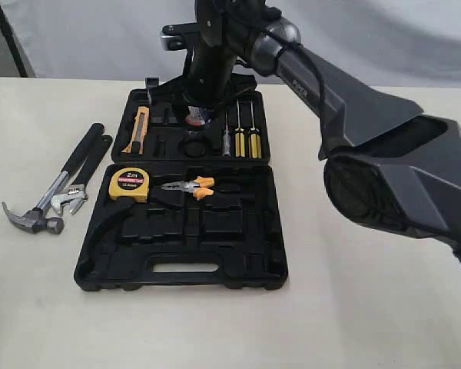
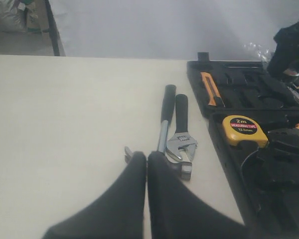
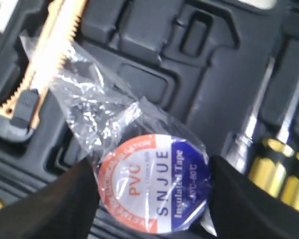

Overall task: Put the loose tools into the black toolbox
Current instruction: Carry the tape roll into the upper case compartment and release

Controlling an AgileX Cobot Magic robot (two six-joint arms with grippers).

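Observation:
Next, I release the tape roll with my right gripper in the round slot (image 1: 197, 143) between the utility knife and the screwdrivers.
The black toolbox (image 1: 115, 265) lies open at the table's middle. My right gripper (image 3: 154, 186) is shut on the tape roll (image 3: 153, 182), whose red, white and blue label shows through clear wrap, above the lid half of the toolbox (image 3: 149, 55). The tape roll (image 1: 197, 117) peeks out under the right arm. The claw hammer (image 1: 44, 204) and the adjustable wrench (image 1: 81, 184) lie side by side on the table left of the case. My left gripper (image 2: 147, 160) is shut and empty, well away from the hammer (image 2: 164, 119) and wrench (image 2: 181, 142).
Inside the case sit a yellow tape measure (image 1: 129, 184), orange-handled pliers (image 1: 190, 186), an orange utility knife (image 1: 137, 128) and several yellow-handled screwdrivers (image 1: 244, 131). The right arm's big dark links (image 1: 384, 161) hang over the table's right side.

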